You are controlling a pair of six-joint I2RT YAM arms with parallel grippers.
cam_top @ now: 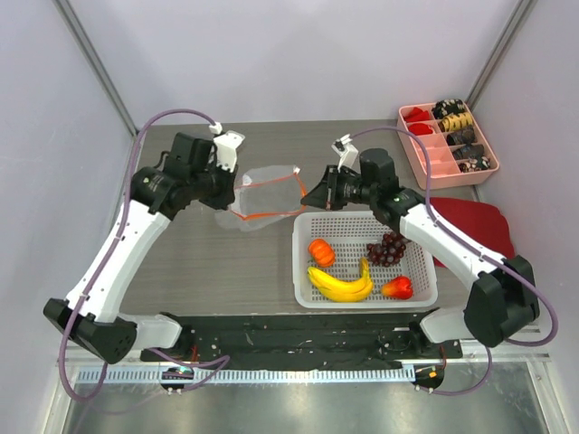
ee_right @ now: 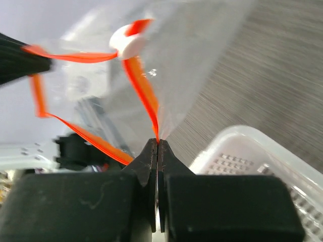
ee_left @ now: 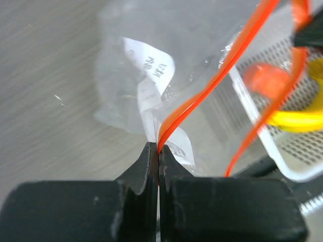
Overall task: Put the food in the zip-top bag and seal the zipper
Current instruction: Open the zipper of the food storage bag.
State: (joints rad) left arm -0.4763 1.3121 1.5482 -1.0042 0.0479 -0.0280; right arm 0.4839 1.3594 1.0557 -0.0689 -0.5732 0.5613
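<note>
Next, I regrip the bag's orange-red strip (ee_left: 166, 128) with my left gripper, as both grippers hold the bag's opening, and hold the bag with that gripper alone before my right gripper gets food.
The clear zip-top bag (cam_top: 267, 192) hangs above the table between my two grippers, its white label (ee_left: 151, 70) showing through the film. My left gripper (cam_top: 233, 194) (ee_left: 159, 147) is shut on the left end of the orange-red zipper (ee_left: 202, 96). At the right end of the zipper (ee_right: 144, 88), my right gripper (cam_top: 309, 197) (ee_right: 158, 142) is also shut on the strip. The two zipper strips stand apart, so the mouth gapes. A pale slider tab (ee_right: 126, 43) sits on the strip. The food lies in the white basket: pumpkin (cam_top: 321, 250), banana bunch (cam_top: 342, 285), grapes (cam_top: 387, 249), red fruit (cam_top: 398, 287).
The white perforated basket (cam_top: 298, 271) stands just right of and below the bag, under my right arm. A pink compartment tray (cam_top: 425, 154) with rolled-up socks sits at the back right. A red cloth (cam_top: 475, 221) lies right of the basket.
</note>
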